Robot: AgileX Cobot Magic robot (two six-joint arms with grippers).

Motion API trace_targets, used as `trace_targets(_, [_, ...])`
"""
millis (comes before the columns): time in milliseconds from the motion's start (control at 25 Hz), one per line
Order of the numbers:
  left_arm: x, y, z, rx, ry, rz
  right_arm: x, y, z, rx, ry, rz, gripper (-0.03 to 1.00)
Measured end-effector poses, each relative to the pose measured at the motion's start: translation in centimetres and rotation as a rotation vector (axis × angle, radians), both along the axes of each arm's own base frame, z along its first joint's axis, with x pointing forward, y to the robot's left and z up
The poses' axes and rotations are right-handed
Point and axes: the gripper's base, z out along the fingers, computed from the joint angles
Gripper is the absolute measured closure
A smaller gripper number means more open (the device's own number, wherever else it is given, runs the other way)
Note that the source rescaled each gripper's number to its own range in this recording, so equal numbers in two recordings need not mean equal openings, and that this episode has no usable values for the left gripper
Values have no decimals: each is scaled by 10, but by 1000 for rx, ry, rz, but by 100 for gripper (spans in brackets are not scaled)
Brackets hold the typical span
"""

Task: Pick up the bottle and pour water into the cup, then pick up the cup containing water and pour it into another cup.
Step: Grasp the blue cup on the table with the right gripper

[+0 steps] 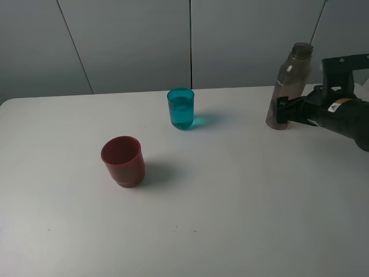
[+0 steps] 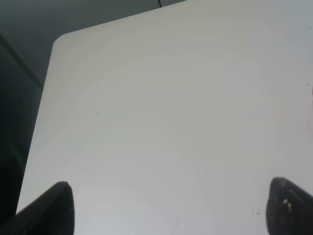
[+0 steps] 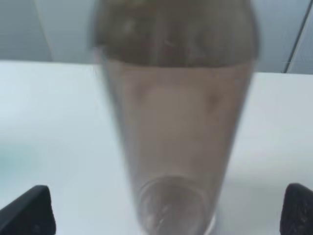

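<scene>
The water in the teal cup still has to go into the red cup. My right gripper needs to next close around the lower half (image 1: 181, 117) of the teal cup.
The smoky grey-brown bottle (image 1: 290, 83) is at the table's far right, leaning a little, its base on or just above the surface. My right gripper (image 1: 281, 113) stands open around its lower part. In the right wrist view the bottle (image 3: 176, 122) is blurred between the fingertips (image 3: 29, 210), with a gap on each side. The teal cup (image 1: 181, 108) stands upright at the middle back with water in it. The red cup (image 1: 122, 160) stands upright left of centre, nearer the front. My left gripper (image 2: 168, 210) is open over bare table, holding nothing.
The white table (image 1: 230, 208) stretches wide between the cups and the front edge. A grey panelled wall (image 1: 144, 40) runs behind the table. In the left wrist view the table's rounded corner (image 2: 58, 41) and left edge show.
</scene>
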Motion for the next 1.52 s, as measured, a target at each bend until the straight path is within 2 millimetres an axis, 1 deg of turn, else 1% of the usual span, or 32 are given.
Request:
trace_targets(120, [0, 0, 0, 0, 0, 0, -16, 7, 9, 0, 12, 102, -3])
trace_targets(240, [0, 0, 0, 0, 0, 0, -26, 9, 10, 30, 65, 120, -3])
trace_targets(400, [0, 0, 0, 0, 0, 0, -33, 17, 6, 18, 109, 210, -3])
trace_targets(480, [0, 0, 0, 0, 0, 0, -35, 25, 7, 16, 93, 258, -3])
trace_targets(640, [0, 0, 0, 0, 0, 0, -35, 42, 13, 41, 2, 342, -3])
trace_targets(840, [0, 0, 0, 0, 0, 0, -21, 61, 6, 37, -3, 408, -3])
trace_targets(1160, [0, 0, 0, 0, 0, 0, 11, 110, -10, 4, -30, 546, -3])
trace_targets(1320, [0, 0, 0, 0, 0, 0, 26, 131, -25, -2, -24, 586, -3])
trace_targets(1520, [0, 0, 0, 0, 0, 0, 46, 146, -44, -5, -20, 599, -3])
